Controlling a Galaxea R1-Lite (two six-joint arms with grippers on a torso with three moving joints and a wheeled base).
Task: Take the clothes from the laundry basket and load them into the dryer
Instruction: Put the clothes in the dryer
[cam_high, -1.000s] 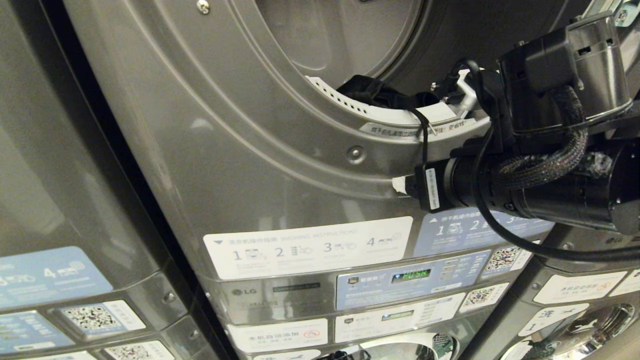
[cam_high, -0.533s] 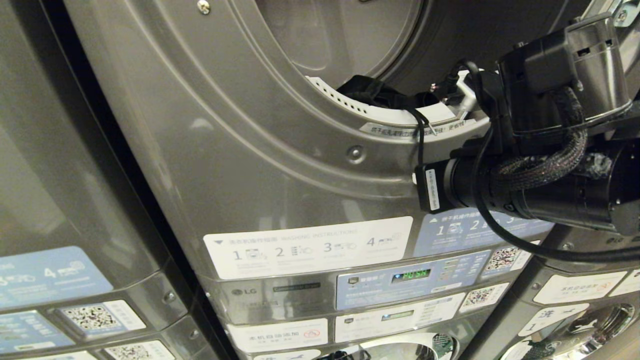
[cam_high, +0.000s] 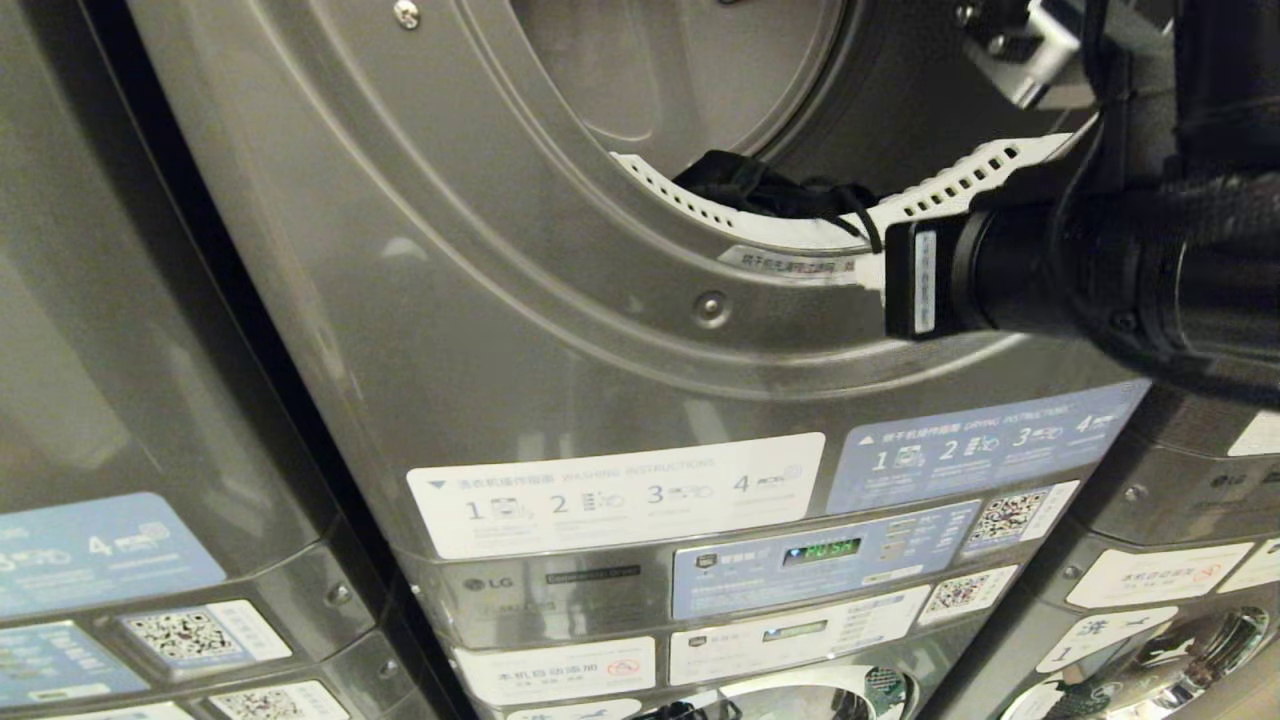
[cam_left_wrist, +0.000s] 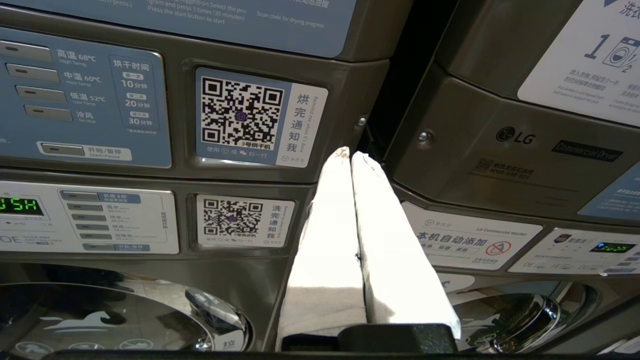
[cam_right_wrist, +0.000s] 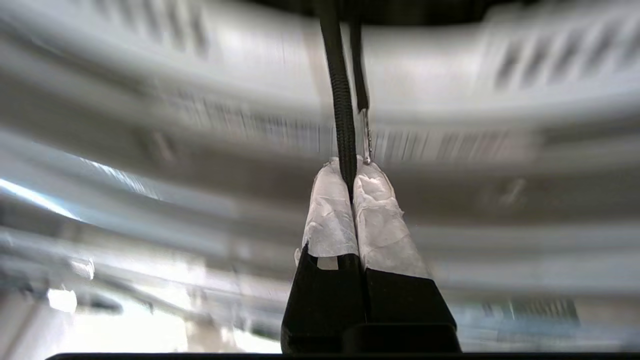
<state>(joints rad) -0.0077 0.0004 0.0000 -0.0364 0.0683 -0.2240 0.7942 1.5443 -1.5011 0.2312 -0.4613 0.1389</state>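
Observation:
The black drawstring will drop from my right gripper on top of the bunched dark clothes (cam_high: 768, 186) behind the dryer's white rim.
The grey dryer (cam_high: 560, 300) fills the head view with its round opening (cam_high: 690, 80) uncovered. Dark clothes (cam_high: 770, 188) lie bunched on the white perforated lip (cam_high: 960, 180) at the bottom of that opening. A black drawstring (cam_high: 866, 226) runs from them over the lip. My right gripper (cam_right_wrist: 352, 167) is shut on this drawstring (cam_right_wrist: 341, 100), just outside the lip, with my right arm (cam_high: 1100, 270) reaching in from the right. My left gripper (cam_left_wrist: 351, 154) is shut on nothing, parked low before the control panels. The laundry basket is out of view.
Instruction labels (cam_high: 615, 492) and a control panel with a green display (cam_high: 820, 549) sit below the opening. Similar machines stand on the left (cam_high: 120, 400) and right (cam_high: 1180, 560). A washer door (cam_high: 800, 700) shows at the bottom edge.
My right gripper has closed on the drawstring, and the right arm has lifted up and to the right. The drawstring, which hung down the dryer front, is now drawn up to the lip.

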